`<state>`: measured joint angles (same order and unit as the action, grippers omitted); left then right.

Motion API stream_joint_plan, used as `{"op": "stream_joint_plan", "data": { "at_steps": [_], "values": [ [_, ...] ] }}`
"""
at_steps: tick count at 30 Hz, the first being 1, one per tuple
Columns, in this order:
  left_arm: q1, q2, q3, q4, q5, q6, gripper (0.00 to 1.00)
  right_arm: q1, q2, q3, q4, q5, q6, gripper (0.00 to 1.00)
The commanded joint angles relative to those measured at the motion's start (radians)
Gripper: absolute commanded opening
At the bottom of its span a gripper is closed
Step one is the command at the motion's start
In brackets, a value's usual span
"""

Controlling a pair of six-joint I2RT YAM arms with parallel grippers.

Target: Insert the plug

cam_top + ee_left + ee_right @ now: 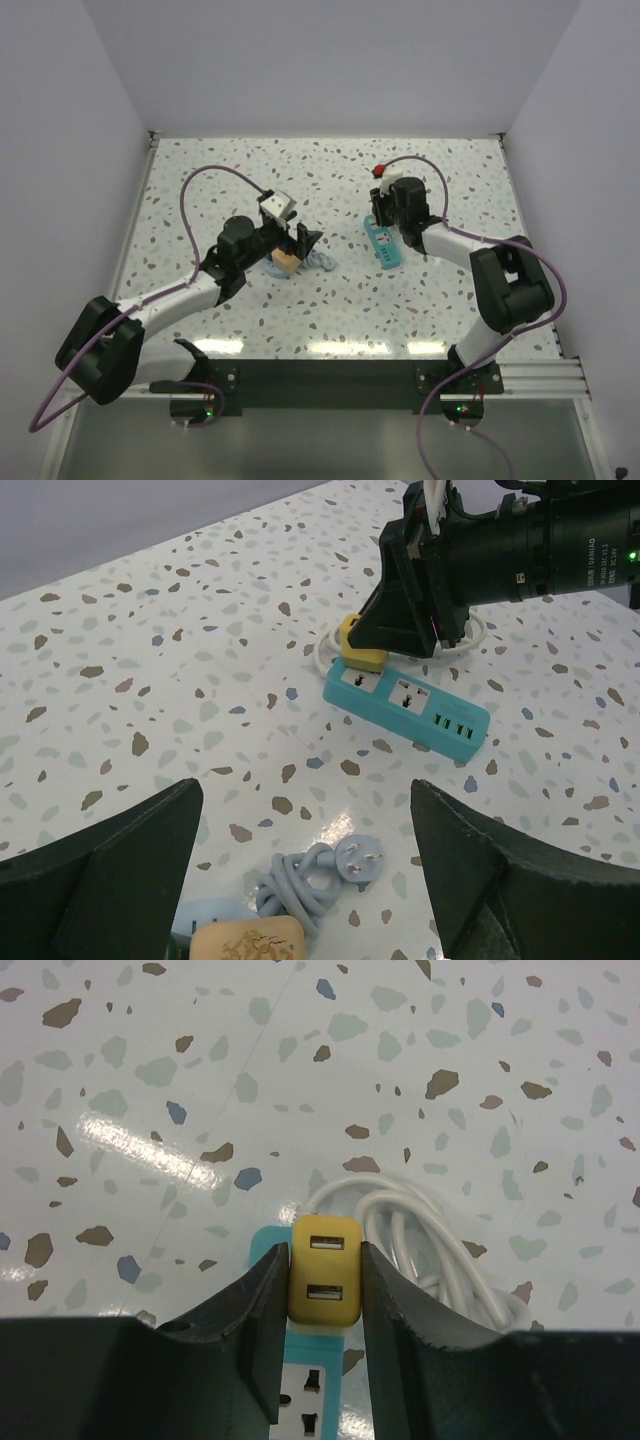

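The robot's right gripper should release the yellow block and its strip on the speckled table (352, 246) next to the coiled grey-blue cable.
The dark green plug is hidden or out of view. My right gripper (322, 1280) is shut on a small yellow block (324, 1270) with two USB slots. The block sits on the end of a teal power strip (310, 1400). The top view shows this gripper (381, 216) over the strip (384, 245). The left wrist view shows the strip (405, 705) and the yellow block (358, 648). My left gripper (310, 870) is open and empty, above a tan-orange cube (247, 942) and a coiled grey-blue cable with a three-prong plug (357, 863).
A coiled white cord (440, 1240) lies beside the strip's far end. In the top view the tan cube (286, 260) and grey-blue cable (322, 260) lie under the left gripper (300, 245). White walls enclose the speckled table (330, 320).
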<state>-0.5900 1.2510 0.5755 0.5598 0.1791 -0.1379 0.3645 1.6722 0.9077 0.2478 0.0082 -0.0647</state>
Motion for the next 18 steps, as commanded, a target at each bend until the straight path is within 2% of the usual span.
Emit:
{"op": "stream_joint_plan", "data": {
  "at_steps": [1,9,18],
  "values": [
    [0.007,-0.038,-0.008,0.065,0.011,-0.008,0.9,0.004,-0.029,0.025,-0.051,-0.007,-0.001,0.0],
    [0.007,-0.071,-0.017,0.055,-0.007,-0.002,0.9,0.134,-0.022,0.01,-0.004,0.048,0.031,0.0],
    [0.01,-0.088,-0.031,0.055,-0.012,-0.002,0.91,0.255,-0.087,-0.099,0.168,0.143,0.144,0.0]
  ]
}}
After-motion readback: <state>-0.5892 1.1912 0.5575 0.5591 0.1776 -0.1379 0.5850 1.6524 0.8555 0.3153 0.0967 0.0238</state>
